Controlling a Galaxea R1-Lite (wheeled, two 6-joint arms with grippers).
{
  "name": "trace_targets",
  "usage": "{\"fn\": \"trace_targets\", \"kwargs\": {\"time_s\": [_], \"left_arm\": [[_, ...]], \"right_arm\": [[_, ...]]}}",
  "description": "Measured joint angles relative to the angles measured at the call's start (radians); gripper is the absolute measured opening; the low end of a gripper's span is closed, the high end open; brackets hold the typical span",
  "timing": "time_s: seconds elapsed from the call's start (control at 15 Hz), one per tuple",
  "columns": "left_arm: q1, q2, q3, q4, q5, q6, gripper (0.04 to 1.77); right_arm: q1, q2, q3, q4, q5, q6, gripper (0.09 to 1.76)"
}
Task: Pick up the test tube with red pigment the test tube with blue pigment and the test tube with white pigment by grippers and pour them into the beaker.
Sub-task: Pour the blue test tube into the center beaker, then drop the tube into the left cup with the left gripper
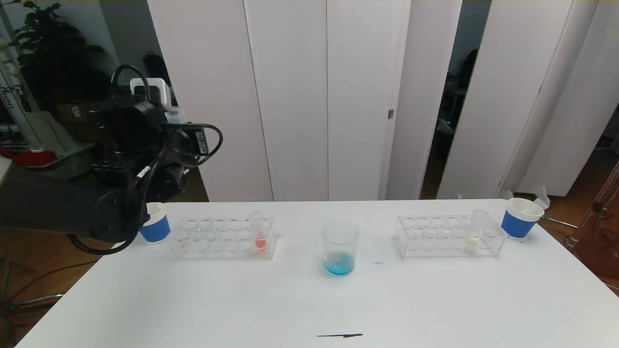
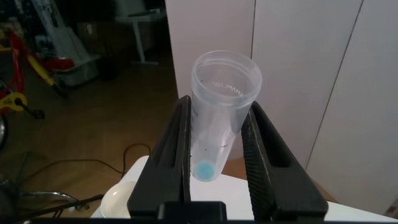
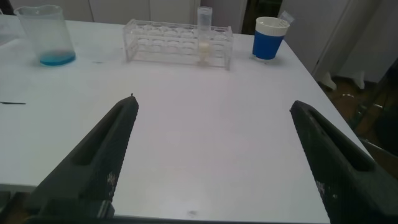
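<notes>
My left gripper will release the blue-pigment tube inside the blue-and-white paper cup point(image 1: 154, 217) point(image 2: 119, 200) next to the rack that holds the red-pigment tube.
My left gripper point(image 2: 217, 106) is shut on the test tube with blue pigment point(image 2: 217, 124), a clear tube with only a blue spot left at its base. It is held high above the table's far left corner; the tube's top shows in the head view point(image 1: 174, 115). The beaker point(image 1: 340, 255) stands mid-table with blue pigment at its bottom. The red-pigment tube point(image 1: 259, 233) stands in the left rack point(image 1: 222, 238). The white-pigment tube point(image 1: 473, 235) stands in the right rack point(image 1: 449, 236). My right gripper point(image 3: 211, 106) is open and empty above the table's near right part, out of the head view.
A blue-and-white paper cup point(image 1: 155, 223) stands left of the left rack, another point(image 1: 520, 217) right of the right rack. A small dark mark point(image 1: 340, 335) lies near the front edge. White panels stand behind the table.
</notes>
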Motion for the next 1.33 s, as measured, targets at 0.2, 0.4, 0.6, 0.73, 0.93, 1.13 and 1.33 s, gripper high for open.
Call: {"fn": "trace_targets", "kwargs": {"time_s": [0.2, 0.4, 0.6, 0.73, 0.93, 1.13, 1.33], "left_arm": [[0.117, 0.046, 0.013, -0.158, -0.010, 0.051, 0.58], [0.181, 0.107, 0.025, -0.218, -0.010, 0.038, 0.58], [0.232, 0.183, 0.040, -0.267, -0.018, 0.002, 0.58], [0.257, 0.236, 0.044, -0.275, -0.021, -0.016, 0.58], [0.284, 0.303, 0.048, -0.276, -0.073, -0.073, 0.58], [0.307, 0.360, 0.048, -0.280, -0.098, -0.091, 0.58], [0.322, 0.401, 0.055, -0.283, -0.098, -0.095, 0.58]], "right_arm": [[0.000, 0.000, 0.000, 0.000, 0.000, 0.000, 1.75], [0.000, 0.000, 0.000, 0.001, 0.001, -0.001, 1.75], [0.000, 0.000, 0.000, 0.000, 0.001, 0.000, 1.75], [0.000, 0.000, 0.000, 0.000, 0.000, 0.000, 1.75], [0.000, 0.000, 0.000, 0.000, 0.000, 0.000, 1.75], [0.000, 0.000, 0.000, 0.000, 0.000, 0.000, 1.75], [0.000, 0.000, 0.000, 0.000, 0.000, 0.000, 1.75]]}}
